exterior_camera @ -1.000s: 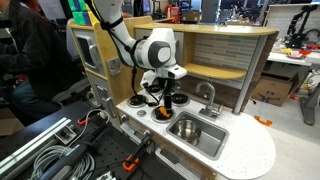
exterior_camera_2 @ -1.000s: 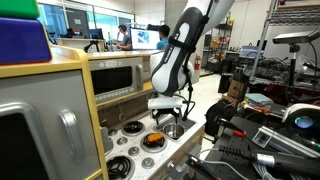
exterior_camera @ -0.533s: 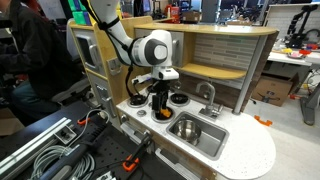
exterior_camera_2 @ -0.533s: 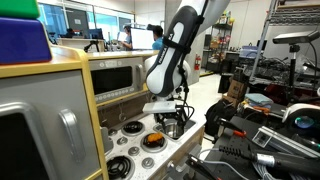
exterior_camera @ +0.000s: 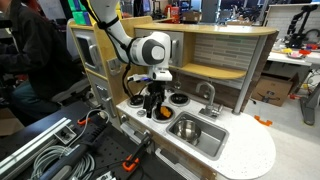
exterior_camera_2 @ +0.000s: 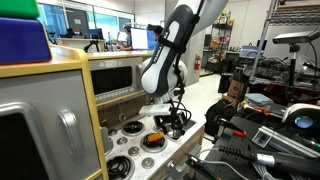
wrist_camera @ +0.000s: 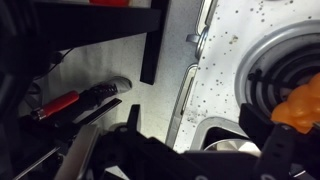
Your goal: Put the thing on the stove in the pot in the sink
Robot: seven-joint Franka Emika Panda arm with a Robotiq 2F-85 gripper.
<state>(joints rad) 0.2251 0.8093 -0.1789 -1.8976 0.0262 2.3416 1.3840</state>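
The body of the small orange thing [exterior_camera: 165, 113] [wrist_camera: 302, 104] lies on the stove's front burner next to the sink, and my gripper should close on it.
The small orange thing [exterior_camera: 161, 114] lies on a front burner of the white stove [exterior_camera: 138, 104], next to the sink [exterior_camera: 207, 141]. It also shows in an exterior view [exterior_camera_2: 152, 139] and at the right edge of the wrist view [wrist_camera: 301, 105]. The silvery pot [exterior_camera: 186, 127] stands in the sink, and its rim shows in the wrist view [wrist_camera: 236, 149]. My gripper [exterior_camera: 153, 107] hangs open and empty just above the stove, close beside the orange thing. In the wrist view the gripper [wrist_camera: 195, 126] has its dark fingers spread apart over the sink corner.
A silver faucet [exterior_camera: 208, 95] stands behind the sink. Another orange piece [exterior_camera: 262, 121] lies further off on the floor. The toy kitchen's wooden back wall and shelf [exterior_camera: 215, 55] rise close behind the stove. Cables and clamps [exterior_camera: 60, 150] lie beside the counter.
My gripper has moved a little sideways above the front burner with the orange thing. The orange thing and the pot have not moved.
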